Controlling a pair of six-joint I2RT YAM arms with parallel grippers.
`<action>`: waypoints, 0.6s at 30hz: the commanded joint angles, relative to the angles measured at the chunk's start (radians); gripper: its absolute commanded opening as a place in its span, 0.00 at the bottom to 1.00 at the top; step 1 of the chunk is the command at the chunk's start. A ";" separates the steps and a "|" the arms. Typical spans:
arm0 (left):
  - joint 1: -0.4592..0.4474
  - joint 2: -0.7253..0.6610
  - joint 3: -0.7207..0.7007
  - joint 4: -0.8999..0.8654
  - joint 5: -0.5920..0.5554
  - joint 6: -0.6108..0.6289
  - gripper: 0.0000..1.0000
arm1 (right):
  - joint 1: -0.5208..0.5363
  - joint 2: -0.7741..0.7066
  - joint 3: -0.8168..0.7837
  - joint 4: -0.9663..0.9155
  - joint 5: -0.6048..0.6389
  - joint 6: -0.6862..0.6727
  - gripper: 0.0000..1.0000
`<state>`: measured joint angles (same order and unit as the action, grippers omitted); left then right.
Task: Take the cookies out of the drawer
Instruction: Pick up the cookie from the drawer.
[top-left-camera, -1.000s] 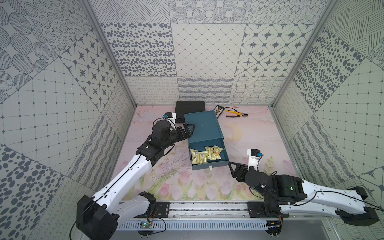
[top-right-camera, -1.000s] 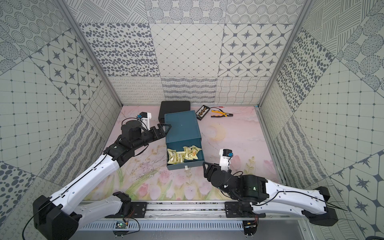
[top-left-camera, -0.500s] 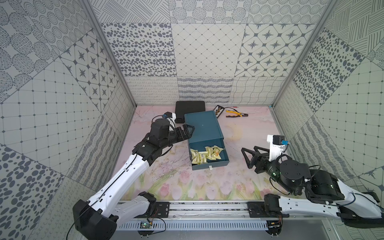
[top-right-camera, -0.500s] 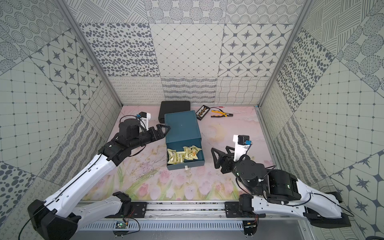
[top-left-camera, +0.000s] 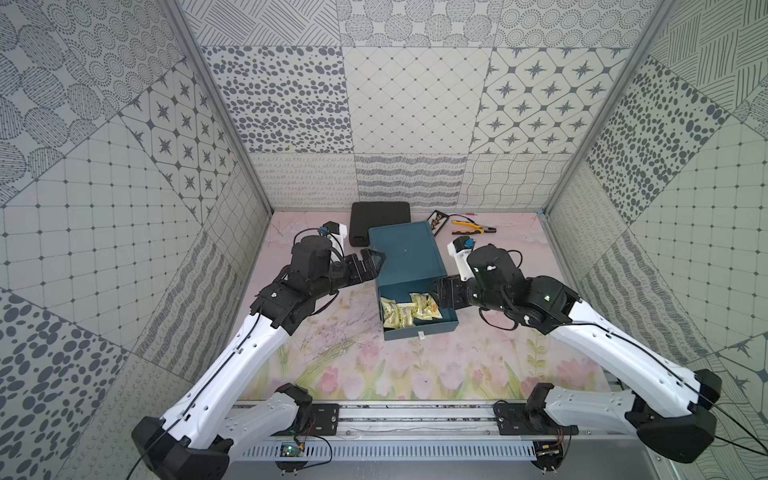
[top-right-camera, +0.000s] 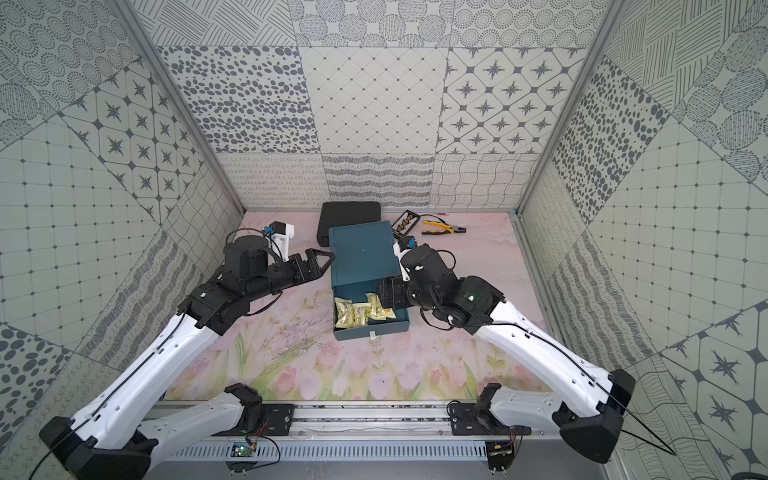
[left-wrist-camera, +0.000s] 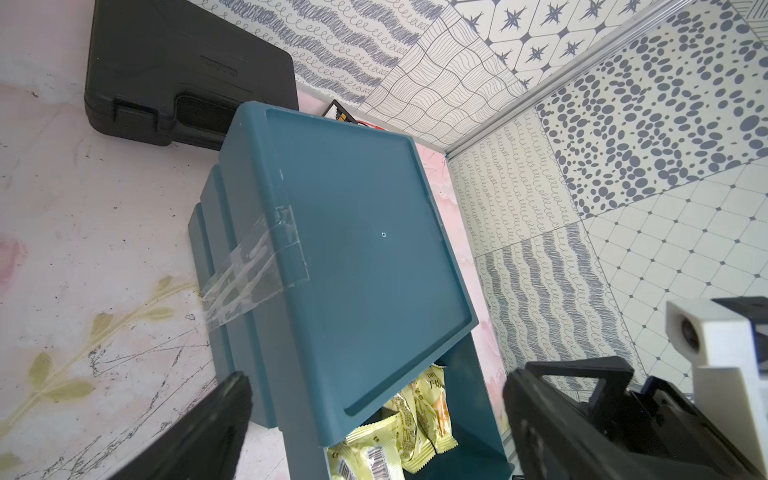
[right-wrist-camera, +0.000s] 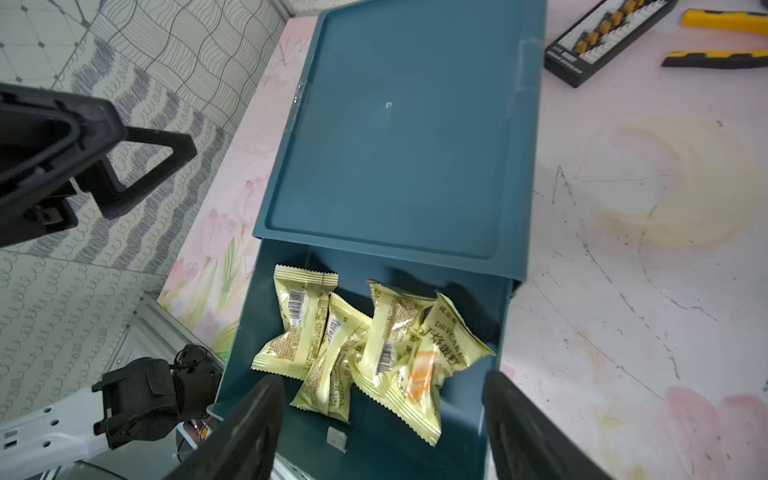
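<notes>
The robot's right gripper will close on the middle of the outermost cookie (top-left-camera: 390, 313) (right-wrist-camera: 296, 318), which lies along the side of the drawer nearest the left gripper.
Several shiny yellow-gold cookies (top-left-camera: 409, 313) (top-right-camera: 361, 311) (right-wrist-camera: 365, 349) (left-wrist-camera: 399, 432) lie heaped in the pulled-out teal drawer (top-left-camera: 419, 332) (top-right-camera: 370, 330) (right-wrist-camera: 415, 440) of a teal box (top-left-camera: 405, 257) (left-wrist-camera: 365, 257). My right gripper (top-left-camera: 436, 295) (top-right-camera: 384, 295) (right-wrist-camera: 382, 386) hangs open just above the drawer's right side, its fingers straddling the packets without touching them. At the box's left top edge my left gripper (top-left-camera: 374, 266) (top-right-camera: 326, 264) (left-wrist-camera: 376, 382) stands open, holding nothing.
A black case (top-left-camera: 380, 216) lies behind the box against the back wall. A slim black tray (top-left-camera: 438, 217) and yellow-handled pliers (top-left-camera: 473, 226) lie at the back right. Patterned walls close in three sides; clear tape (left-wrist-camera: 253, 266) runs down the box's left side.
My right arm has swung from the table's front right up and inward to the drawer, with its gripper now over the packets. The left arm has barely shifted.
</notes>
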<state>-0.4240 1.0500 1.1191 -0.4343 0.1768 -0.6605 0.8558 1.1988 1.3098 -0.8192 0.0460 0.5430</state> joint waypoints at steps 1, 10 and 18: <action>-0.004 0.038 0.013 0.024 0.025 0.058 0.99 | -0.014 0.028 0.072 0.005 -0.081 -0.023 0.76; -0.004 0.155 -0.013 0.183 -0.007 0.067 0.99 | 0.033 0.102 0.072 -0.042 -0.037 0.057 0.65; -0.004 0.256 0.002 0.231 0.095 0.045 0.99 | 0.112 0.174 0.075 -0.075 0.082 0.137 0.65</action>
<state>-0.4240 1.2594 1.1069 -0.3035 0.1970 -0.6266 0.9554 1.3445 1.3663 -0.8845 0.0605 0.6376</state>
